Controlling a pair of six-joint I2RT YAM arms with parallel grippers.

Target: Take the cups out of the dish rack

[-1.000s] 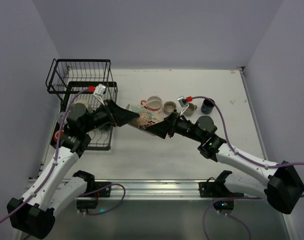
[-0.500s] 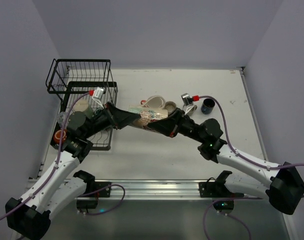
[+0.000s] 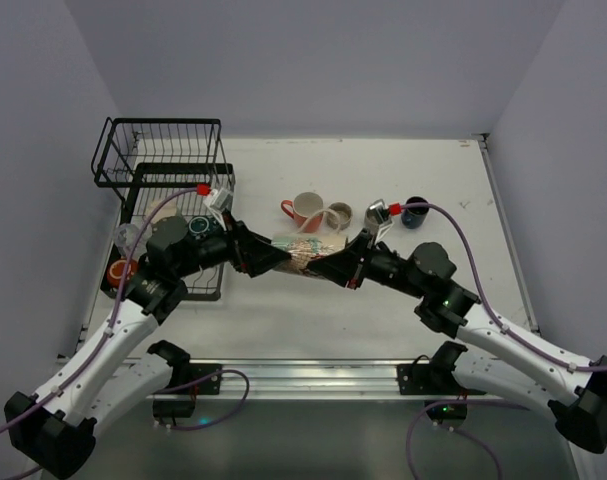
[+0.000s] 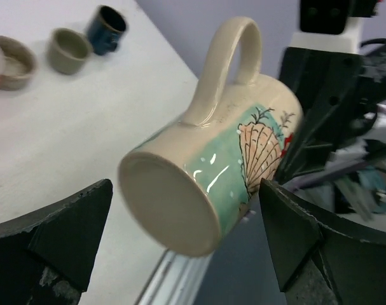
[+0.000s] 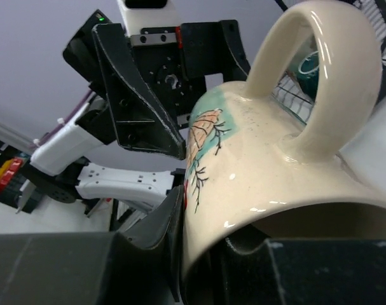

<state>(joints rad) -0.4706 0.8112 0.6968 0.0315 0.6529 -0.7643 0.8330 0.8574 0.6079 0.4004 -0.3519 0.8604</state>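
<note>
My right gripper is going to set the cream mug down on the bare table [image 3: 451, 223] just past the dark blue cup, so that it ends the row.
A cream mug [image 3: 308, 250] with a teal shell pattern hangs on its side above the table's middle, handle up. My right gripper [image 3: 335, 267] is shut on its rim [image 5: 275, 171], one finger inside the mouth and one outside. My left gripper [image 3: 271, 259] stands open around the mug's base [image 4: 173, 203], its fingers [image 4: 72, 225] apart from the mug on both sides. The black wire dish rack [image 3: 158, 165] sits at the back left, holding a dark teal cup [image 3: 201, 228], an orange cup [image 3: 120, 270] and a clear glass [image 3: 128, 236].
On the table behind the mug stand an orange-red and cream mug [image 3: 305, 208], a beige cup [image 3: 340, 213], a grey cup [image 3: 375, 212] and a dark blue cup [image 3: 415, 211]. Purple cables loop over both arms. Walls close the left, right and back.
My right gripper shut on the mug's rim, then my left gripper opened and let the mug go. Both arms with the mug shifted slightly toward the near edge.
</note>
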